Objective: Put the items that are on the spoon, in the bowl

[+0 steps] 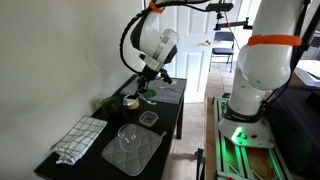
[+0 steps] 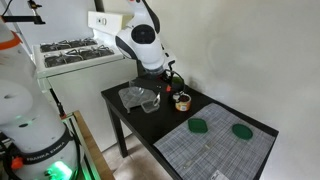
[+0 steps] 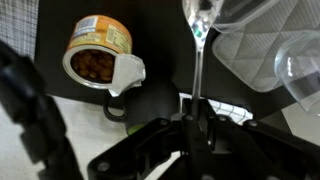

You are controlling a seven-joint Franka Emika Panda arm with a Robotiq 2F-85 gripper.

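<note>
The robot's gripper will put the metal spoon down on the black table (image 1: 160, 104) between the striped mat and the clear plastic container.
The small tan-brown can (image 3: 98, 55) stands on the black table and holds brown pieces. It also shows in both exterior views (image 1: 131, 101) (image 2: 182, 99). A white curved piece (image 3: 126, 72) lies against its rim. My gripper (image 3: 193, 120) is shut on the thin handle of a shiny metal spoon (image 3: 196, 60). The spoon's head (image 3: 201, 15) points away from me, to the right of the can and apart from it. I cannot tell whether anything lies on the spoon. In the exterior views my gripper (image 1: 148, 82) (image 2: 163, 78) hangs just above the can.
A clear plastic container (image 3: 250, 45) (image 1: 149, 118) sits right of the spoon. A large glass bowl (image 1: 128, 137) stands on a grey mat (image 1: 140, 155), with a checked towel (image 1: 80, 138) beside it. Two green items (image 2: 199, 126) (image 2: 241, 129) lie on a striped mat (image 2: 215, 150). A wall runs along the table.
</note>
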